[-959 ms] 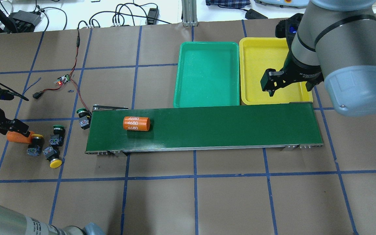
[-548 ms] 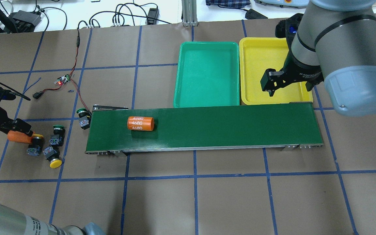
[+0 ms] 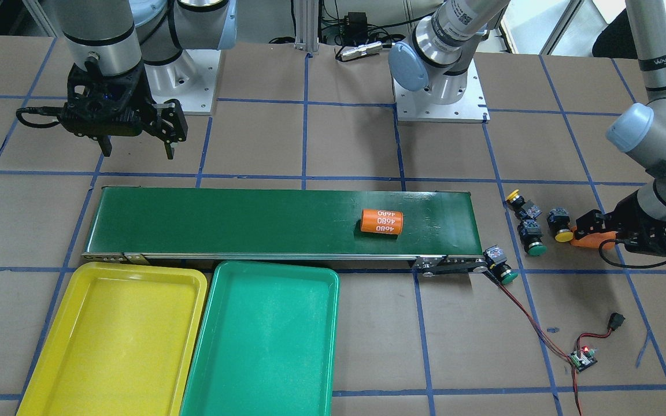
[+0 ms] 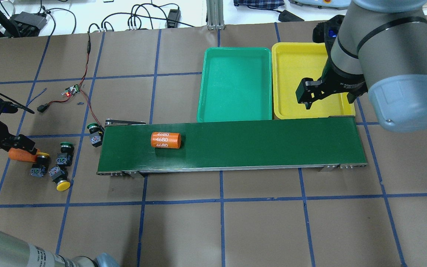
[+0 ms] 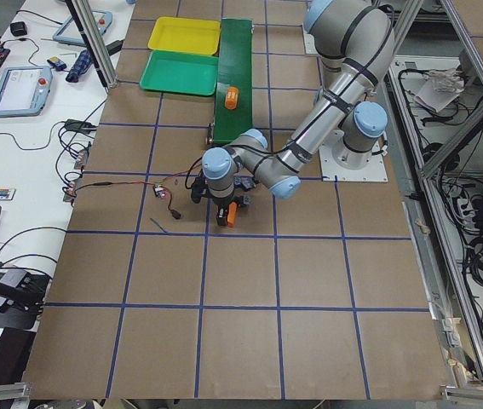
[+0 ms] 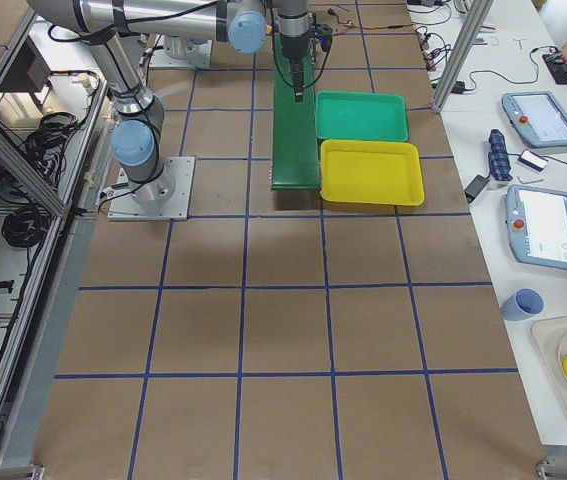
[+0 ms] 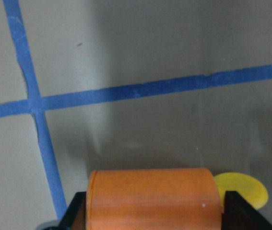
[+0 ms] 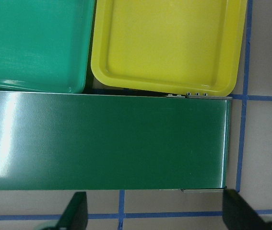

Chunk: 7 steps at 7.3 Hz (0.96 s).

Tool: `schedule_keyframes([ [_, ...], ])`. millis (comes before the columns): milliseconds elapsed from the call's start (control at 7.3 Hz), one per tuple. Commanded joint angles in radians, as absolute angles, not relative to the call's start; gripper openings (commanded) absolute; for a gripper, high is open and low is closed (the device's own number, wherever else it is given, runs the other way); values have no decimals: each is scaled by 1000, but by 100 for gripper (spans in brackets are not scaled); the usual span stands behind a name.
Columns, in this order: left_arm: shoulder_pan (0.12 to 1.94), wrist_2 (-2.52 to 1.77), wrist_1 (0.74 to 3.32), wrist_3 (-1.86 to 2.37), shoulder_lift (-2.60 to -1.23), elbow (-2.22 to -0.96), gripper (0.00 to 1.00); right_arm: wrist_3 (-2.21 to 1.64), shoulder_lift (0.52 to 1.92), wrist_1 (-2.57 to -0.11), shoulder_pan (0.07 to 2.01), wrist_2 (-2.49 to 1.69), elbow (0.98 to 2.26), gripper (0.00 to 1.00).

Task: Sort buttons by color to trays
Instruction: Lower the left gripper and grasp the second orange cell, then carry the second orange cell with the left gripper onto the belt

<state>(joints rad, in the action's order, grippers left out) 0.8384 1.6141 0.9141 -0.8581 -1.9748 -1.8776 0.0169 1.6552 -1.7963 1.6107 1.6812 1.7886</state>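
Note:
The robot's left gripper should release its orange cylinder, now low over the table, on the dark-green belt [image 3: 445,221], near the end of the belt by the buttons.
Four buttons lie on the table left of the belt: a yellow one [image 4: 40,163] whose cap touches or nearly touches my held cylinder, a green one [image 4: 65,152], a yellow one [image 4: 60,180] and a green one [image 4: 95,134] at the belt's end. My left gripper [image 4: 21,153] is shut on an orange cylinder [image 7: 155,199] low over the table beside them. My right gripper [image 4: 327,99] is open and empty over the near edge of the yellow tray [image 4: 291,70]. The green tray [image 4: 235,81] stands next to it. Both trays hold nothing.
A long dark-green conveyor belt [image 4: 258,144] runs in front of the trays and carries a second orange cylinder [image 4: 165,140] marked 4680. Red and black wires and a small circuit board [image 4: 72,90] lie behind the buttons.
The orange cylinder on the belt has moved right. My left gripper with its cylinder has shifted slightly right. The right arm has not moved.

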Motion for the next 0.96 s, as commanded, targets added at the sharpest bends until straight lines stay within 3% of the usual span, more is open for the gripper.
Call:
schedule_keyframes([
  [0,847,1618,932,-854,-1941,-1868,0,17,1655,-1796,1611,1681,1789,100],
  [274,882,1608,1038,-821,-1843,-1827,0,17,1655,-1799,1611,1681,1790,100],
  [548,1027,1605,1255,-598,-1751,-1740,0,17,1655,-1799,1611,1680,1792,100],
  [822,1205,1592,1282,-361,-1744,-1752,0,17,1655,-1801,1611,1681,1792,100],
])
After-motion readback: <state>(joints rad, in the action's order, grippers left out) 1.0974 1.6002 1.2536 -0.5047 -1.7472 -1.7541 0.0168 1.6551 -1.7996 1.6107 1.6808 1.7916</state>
